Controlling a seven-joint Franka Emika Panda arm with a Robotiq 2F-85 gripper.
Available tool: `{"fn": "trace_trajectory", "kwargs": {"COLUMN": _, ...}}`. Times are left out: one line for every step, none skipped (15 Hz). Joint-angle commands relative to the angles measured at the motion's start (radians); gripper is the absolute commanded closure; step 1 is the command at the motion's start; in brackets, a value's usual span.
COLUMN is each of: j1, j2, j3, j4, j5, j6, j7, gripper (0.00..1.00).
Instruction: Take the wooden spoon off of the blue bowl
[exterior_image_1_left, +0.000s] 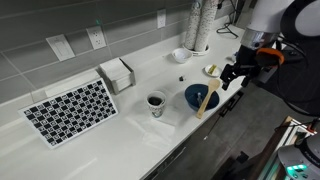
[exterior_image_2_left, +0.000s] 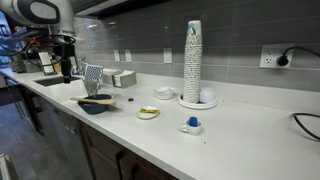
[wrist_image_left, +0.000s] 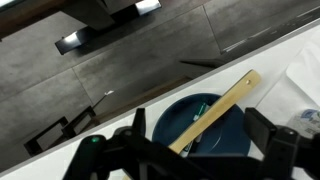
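Note:
Next, I move my gripper to the wooden spoon's middle part (exterior_image_1_left: 208, 95) (wrist_image_left: 194, 133), which is over the inside of the blue bowl, and close it there.
The wooden spoon (exterior_image_1_left: 206, 98) is light tan with a long flat handle and lies across the dark blue bowl (exterior_image_1_left: 195, 96) near the counter's front edge. In the other exterior view the spoon (exterior_image_2_left: 93, 98) rests on the bowl (exterior_image_2_left: 96, 105) too. In the wrist view the spoon (wrist_image_left: 215, 109) runs diagonally over the bowl (wrist_image_left: 224, 132), with a small green-tipped object inside the bowl. My gripper (exterior_image_1_left: 232, 75) hovers above and just off the bowl, fingers spread and empty; it shows in the wrist view (wrist_image_left: 205, 150) open around the bowl.
A small white cup with dark inside (exterior_image_1_left: 156, 102) stands beside the bowl. A checkered mat (exterior_image_1_left: 70, 110), a napkin holder (exterior_image_1_left: 117, 73), a small white bowl (exterior_image_1_left: 181, 55), a cup stack (exterior_image_2_left: 193, 62) and a blue cap (exterior_image_2_left: 193, 124) sit on the white counter.

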Motion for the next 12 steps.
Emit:
{"fn": "trace_trajectory", "kwargs": {"j1": -0.012, "j2": 0.169, "j3": 0.055, "j4": 0.089, "j5": 0.004, "j6": 0.036, "j7": 0.227, "gripper": 0.0}}
{"fn": "trace_trajectory", "kwargs": {"j1": -0.01, "j2": 0.209, "j3": 0.058, "j4": 0.104, "j5": 0.0, "j6": 0.054, "j7": 0.287, "gripper": 0.0}}
{"fn": "trace_trajectory", "kwargs": {"j1": -0.004, "j2": 0.246, "j3": 0.057, "j4": 0.116, "j5": 0.0, "j6": 0.062, "j7": 0.342, "gripper": 0.0}}
{"fn": "trace_trajectory", "kwargs": {"j1": 0.003, "j2": 0.278, "j3": 0.052, "j4": 0.122, "j5": 0.009, "j6": 0.076, "j7": 0.39, "gripper": 0.0}}
{"fn": "trace_trajectory", "kwargs": {"j1": 0.011, "j2": 0.314, "j3": 0.044, "j4": 0.125, "j5": 0.022, "j6": 0.098, "j7": 0.434, "gripper": 0.0}}
{"fn": "trace_trajectory", "kwargs": {"j1": 0.019, "j2": 0.341, "j3": 0.036, "j4": 0.125, "j5": 0.04, "j6": 0.126, "j7": 0.47, "gripper": 0.0}}
{"fn": "trace_trajectory", "kwargs": {"j1": 0.026, "j2": 0.37, "j3": 0.027, "j4": 0.124, "j5": 0.059, "j6": 0.158, "j7": 0.502, "gripper": 0.0}}
{"fn": "trace_trajectory", "kwargs": {"j1": 0.033, "j2": 0.394, "j3": 0.019, "j4": 0.125, "j5": 0.082, "j6": 0.19, "j7": 0.527, "gripper": 0.0}}
{"fn": "trace_trajectory", "kwargs": {"j1": 0.04, "j2": 0.417, "j3": 0.012, "j4": 0.126, "j5": 0.11, "j6": 0.221, "j7": 0.55, "gripper": 0.0}}
{"fn": "trace_trajectory", "kwargs": {"j1": 0.048, "j2": 0.433, "j3": 0.007, "j4": 0.124, "j5": 0.135, "j6": 0.259, "j7": 0.575, "gripper": 0.0}}
{"fn": "trace_trajectory", "kwargs": {"j1": 0.053, "j2": 0.446, "j3": 0.002, "j4": 0.12, "j5": 0.156, "j6": 0.305, "j7": 0.6, "gripper": 0.0}}
{"fn": "trace_trajectory", "kwargs": {"j1": 0.06, "j2": 0.459, "j3": -0.001, "j4": 0.116, "j5": 0.175, "j6": 0.352, "j7": 0.627, "gripper": 0.0}}
